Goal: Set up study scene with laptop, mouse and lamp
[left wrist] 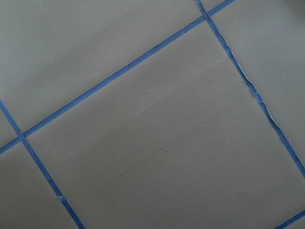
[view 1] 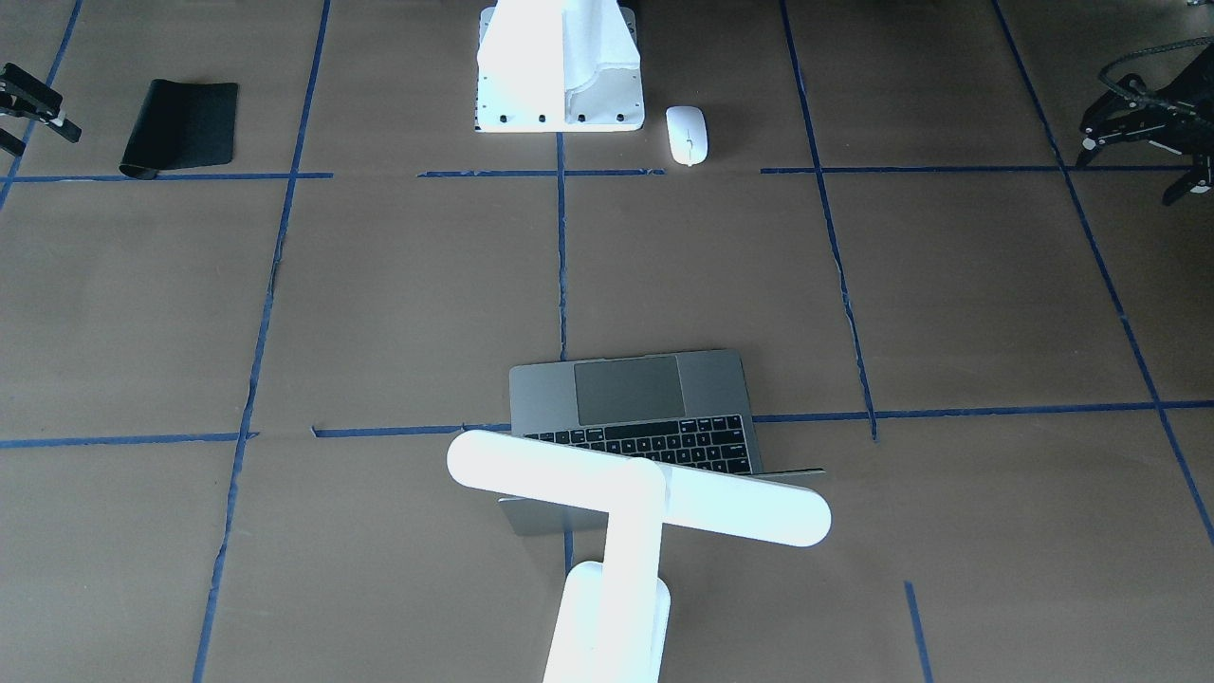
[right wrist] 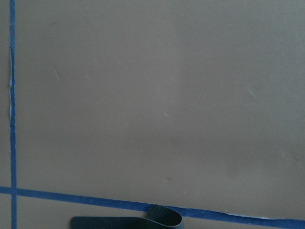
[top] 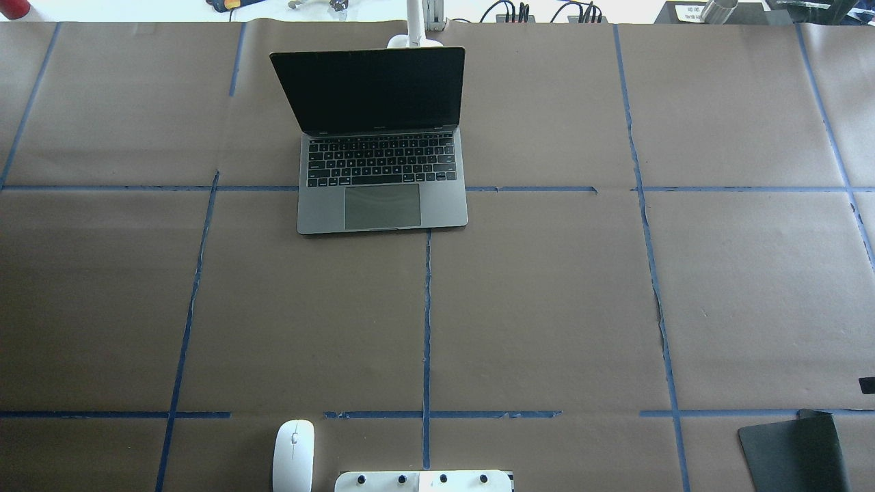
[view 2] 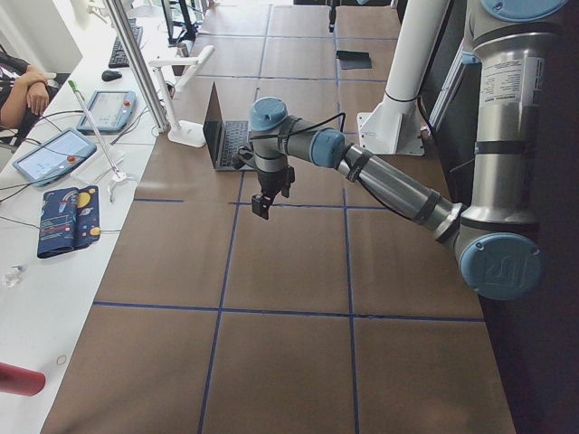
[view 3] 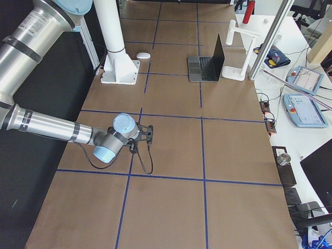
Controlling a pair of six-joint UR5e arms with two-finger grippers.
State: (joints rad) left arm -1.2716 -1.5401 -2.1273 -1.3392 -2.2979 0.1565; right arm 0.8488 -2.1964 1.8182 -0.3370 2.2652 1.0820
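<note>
The black mat has a curled edge, and my right gripper should next go to it and close on the middle of its curled edge [view 1: 137, 135], farthest from the white mouse.
The grey laptop [view 1: 631, 389] stands open at the table's far side, screen toward the robot; it also shows in the overhead view [top: 383, 205]. The white T-shaped lamp [view 1: 635, 498] stands just behind the laptop's lid. The white mouse [view 1: 687, 135] lies next to the robot's base, on its left side [top: 294, 454]. My left gripper [view 1: 1143, 163] hovers over bare table far out on the left, fingers spread, empty. My right gripper [view 1: 33, 133] hovers at the right end, partly cut off, fingers apart, empty. Both wrist views show brown table, the right one also the black mat's edge.
A black mat [view 1: 180, 128] with a curled edge lies near the robot's right side, close to the right gripper. The white bolted mount [view 1: 560, 66] stands at the near middle edge. Blue tape lines cross the brown table. Tablets and cables lie beyond the far edge.
</note>
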